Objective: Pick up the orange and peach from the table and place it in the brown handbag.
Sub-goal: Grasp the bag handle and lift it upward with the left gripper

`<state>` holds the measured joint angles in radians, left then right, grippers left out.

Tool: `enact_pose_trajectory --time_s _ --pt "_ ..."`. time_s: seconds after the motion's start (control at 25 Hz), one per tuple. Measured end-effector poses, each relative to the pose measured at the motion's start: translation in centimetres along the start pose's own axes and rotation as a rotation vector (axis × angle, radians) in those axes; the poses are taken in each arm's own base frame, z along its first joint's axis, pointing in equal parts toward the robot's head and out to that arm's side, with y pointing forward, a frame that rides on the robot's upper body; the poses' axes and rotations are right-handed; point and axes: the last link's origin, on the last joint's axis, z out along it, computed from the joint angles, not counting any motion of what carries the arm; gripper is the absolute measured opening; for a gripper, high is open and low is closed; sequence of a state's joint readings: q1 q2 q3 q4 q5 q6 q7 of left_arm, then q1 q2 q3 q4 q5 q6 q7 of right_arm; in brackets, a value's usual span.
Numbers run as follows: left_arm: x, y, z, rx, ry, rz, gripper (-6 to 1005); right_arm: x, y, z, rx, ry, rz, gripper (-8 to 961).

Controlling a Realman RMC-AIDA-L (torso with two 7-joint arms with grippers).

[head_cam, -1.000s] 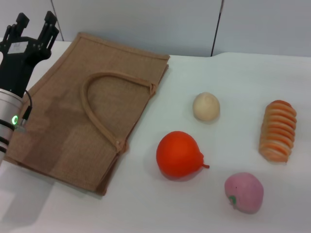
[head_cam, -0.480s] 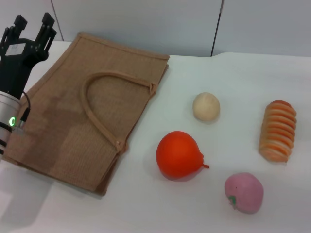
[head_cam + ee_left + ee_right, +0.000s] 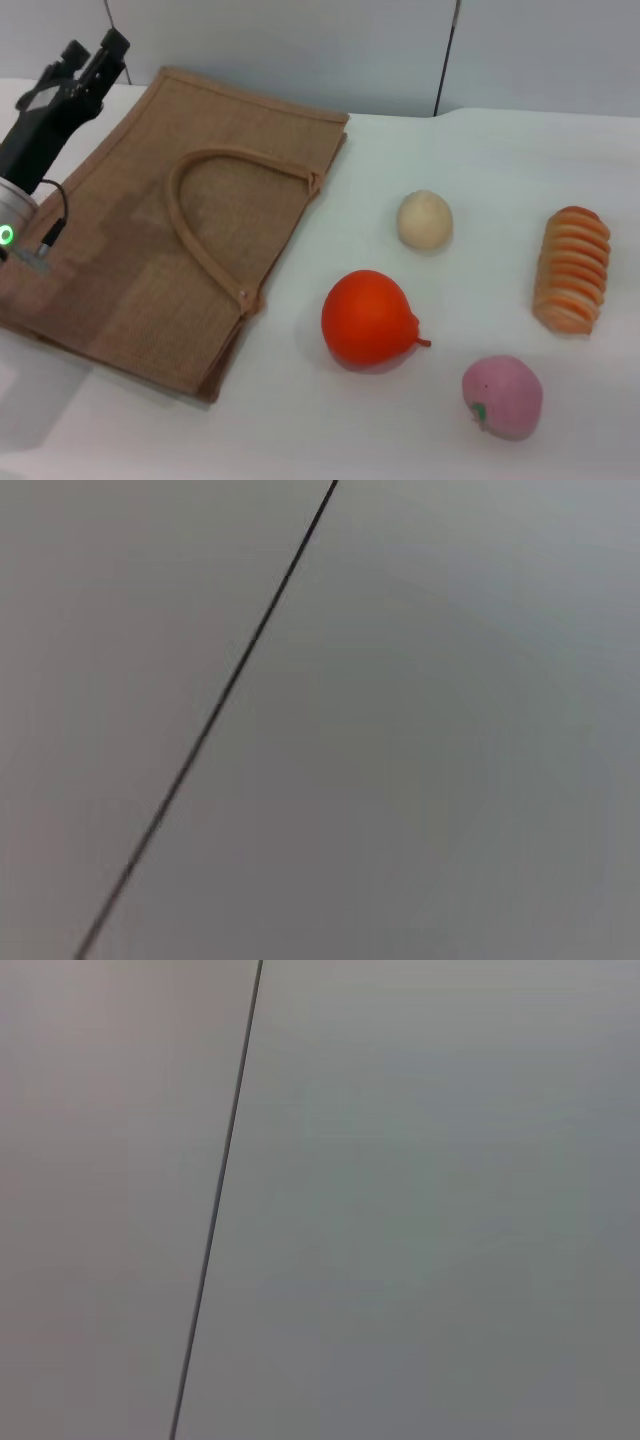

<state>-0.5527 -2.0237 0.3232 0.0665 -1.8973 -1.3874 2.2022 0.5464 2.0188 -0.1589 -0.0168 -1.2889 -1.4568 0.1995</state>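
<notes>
I need to close my left gripper on the bend of the brown handbag's handle [image 3: 176,178], because lifting it opens the bag for the orange and the peach.
The orange [image 3: 368,318] lies on the white table [image 3: 480,180] near the middle, its stem tip pointing right. The peach [image 3: 502,396] lies at the front right, its green mark facing left. The brown handbag [image 3: 130,250] lies flat on the left, one loop handle [image 3: 190,225] on top. My left gripper [image 3: 92,52] is raised over the bag's far left corner, fingers apart and empty, well away from both fruits. My right gripper is out of view. Both wrist views show only a grey wall with a dark seam [image 3: 215,715].
A small beige ball [image 3: 425,219] sits behind the orange. A ridged orange-tan sliced loaf [image 3: 572,268] lies at the right. A grey wall [image 3: 300,50] runs behind the table.
My left arm has turned, so the gripper now tilts more to the right. The fruits and bag have not moved.
</notes>
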Motion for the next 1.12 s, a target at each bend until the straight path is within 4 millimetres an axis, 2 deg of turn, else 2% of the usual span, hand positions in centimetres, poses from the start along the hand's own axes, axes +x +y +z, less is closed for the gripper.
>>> enact_pose_trajectory --time_s 0.28,0.44,0.76,1.12 --pt "0.6 -1.8 1.6 0.009 -0.271 -0.166 741 0.0 0.1 0.0 -0.004 0.000 -0.001 547" --pt "1.2 -2.3 2.9 0.043 -0.436 -0.199 741 0.0 0.1 0.0 -0.005 0.000 -0.001 548" --pt "1.9 -2.6 4.7 0.153 -0.732 -0.176 740 0.0 0.0 0.0 -0.004 0.000 -0.002 548" --pt "2.3 -2.8 6.1 0.309 -0.942 -0.088 737 0.0 -0.1 0.0 0.000 0.001 -0.002 546"
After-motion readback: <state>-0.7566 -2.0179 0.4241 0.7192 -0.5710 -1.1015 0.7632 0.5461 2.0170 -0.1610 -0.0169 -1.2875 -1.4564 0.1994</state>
